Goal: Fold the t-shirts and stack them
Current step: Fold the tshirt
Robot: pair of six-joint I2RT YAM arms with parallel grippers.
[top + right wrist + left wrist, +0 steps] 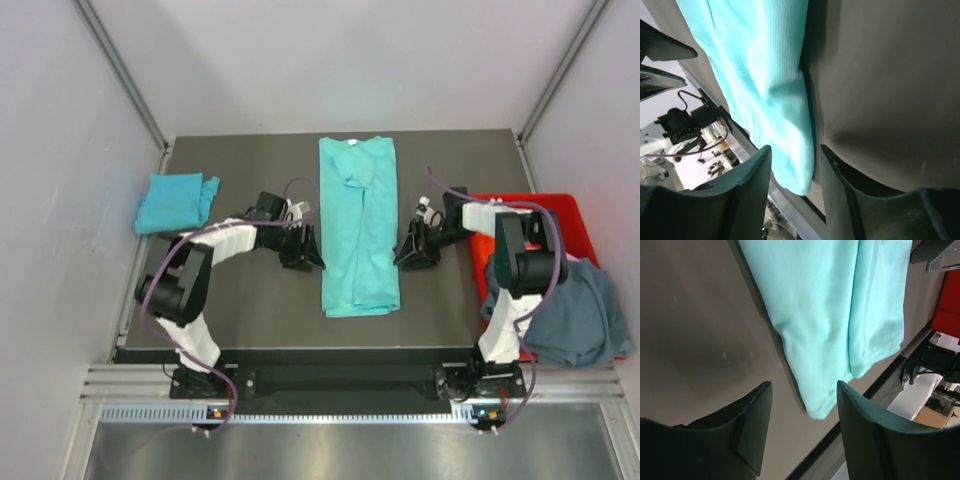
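The near corner (327,303) (806,396) of the folded mint-teal t-shirt, on the side facing the cyan-blue t-shirt, will be gripped by my left gripper.
A mint-teal t-shirt (358,225) lies folded lengthwise into a long strip down the middle of the table. My left gripper (306,252) stands open just left of the strip. In the left wrist view the shirt's near corner (820,405) lies between the jaws. My right gripper (414,250) stands open just right of the strip. The shirt's other near corner (790,165) shows through its gap (792,152) without being pinched. A cyan-blue t-shirt (177,202) sits folded at the far left. A grey-blue t-shirt (577,312) drapes over the crate.
A red crate (560,206) stands on the table's right side, partly under the grey-blue shirt. The dark table (250,300) ends in a black front edge close to the strip's near end. Metal frame posts and white walls close in both sides.
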